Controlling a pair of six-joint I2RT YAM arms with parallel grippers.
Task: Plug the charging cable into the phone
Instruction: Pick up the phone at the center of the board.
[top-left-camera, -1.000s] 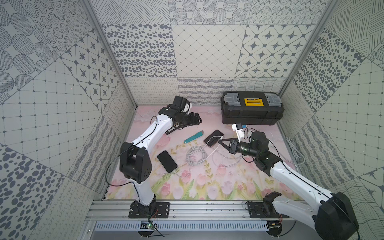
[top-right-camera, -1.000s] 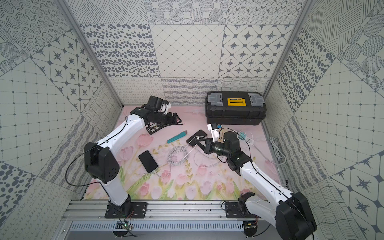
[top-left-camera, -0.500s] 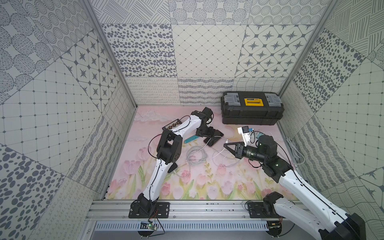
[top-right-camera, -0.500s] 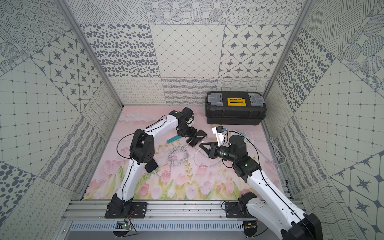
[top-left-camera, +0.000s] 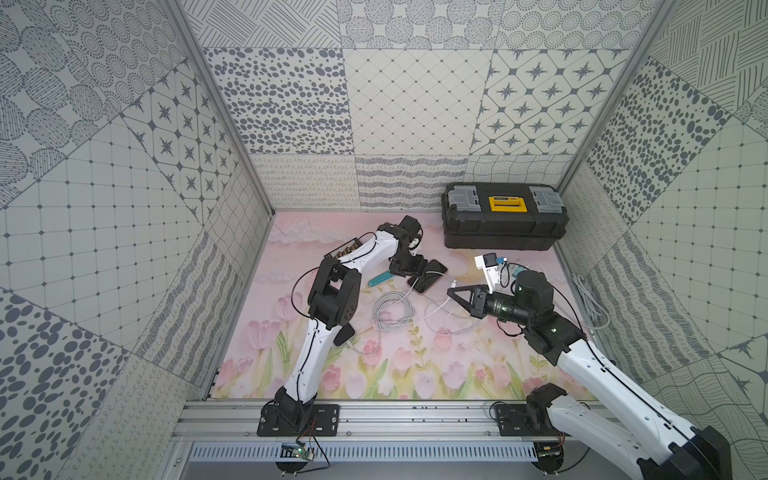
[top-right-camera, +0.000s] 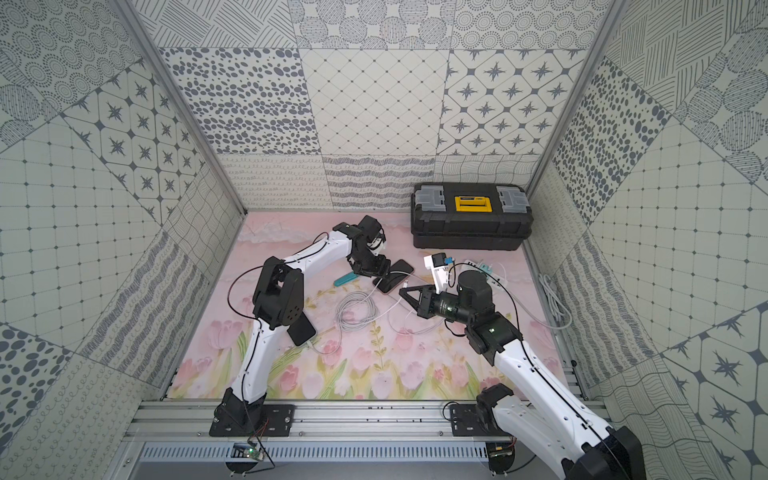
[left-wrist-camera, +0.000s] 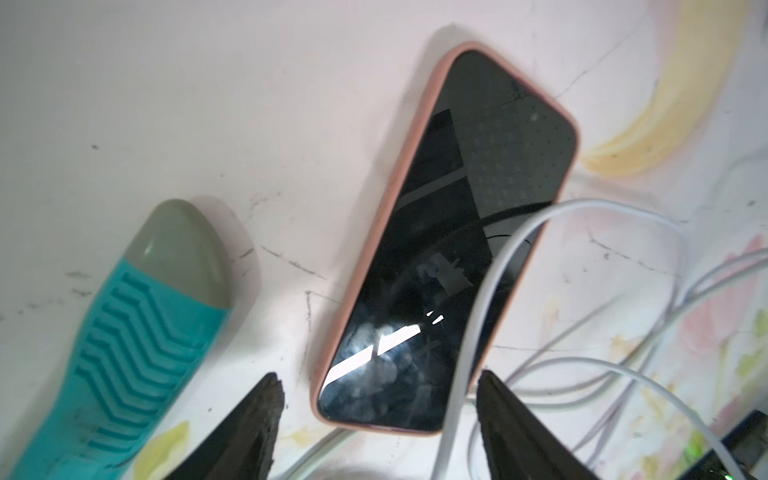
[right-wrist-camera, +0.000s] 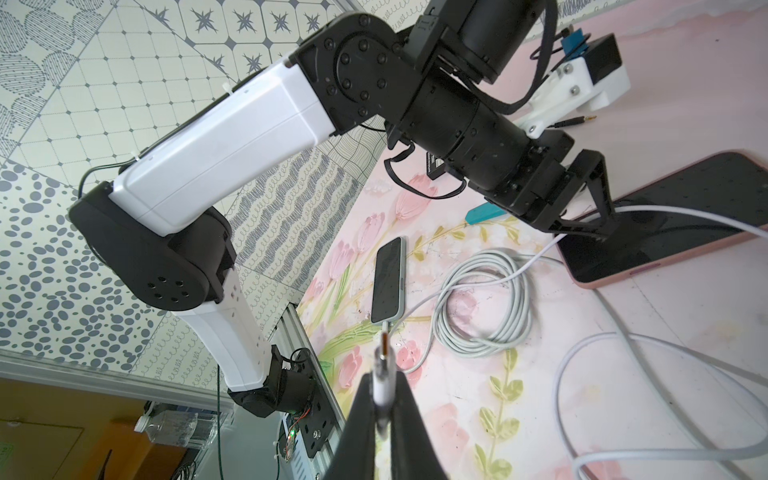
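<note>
The cable lies across the phone, which sits at a slant between my left gripper's fingers, so next I clear the cable, turn square and grip the phone's long edges (left-wrist-camera: 390, 200).
The phone (top-left-camera: 430, 277) (top-right-camera: 397, 275) has a pink case and a dark screen and lies face up on the floral mat. My left gripper (top-left-camera: 409, 270) (left-wrist-camera: 378, 376) hovers open over one short end of the phone (left-wrist-camera: 449, 232), one finger on each side, touching nothing. A loop of the white charging cable (left-wrist-camera: 482, 291) runs across the screen. My right gripper (top-left-camera: 451, 288) (right-wrist-camera: 382, 376) is shut on the cable's white plug (right-wrist-camera: 382, 361), whose metal tip sticks out past the fingertips. It is held above the mat, a short way right of the phone (right-wrist-camera: 665, 232).
A second dark phone (right-wrist-camera: 388, 282) (top-right-camera: 302, 330) lies by the left arm's elbow with a cable plugged in. A grey coiled cable (top-left-camera: 392, 311) lies mid-mat. A teal tool (top-left-camera: 380, 278) (left-wrist-camera: 137, 332) is left of the phone. A black toolbox (top-left-camera: 505, 220) stands at the back right.
My left arm has swung from the back left over to the phone, and its jaws have narrowed a little. My right gripper has drawn slightly right, still holding the plug.
</note>
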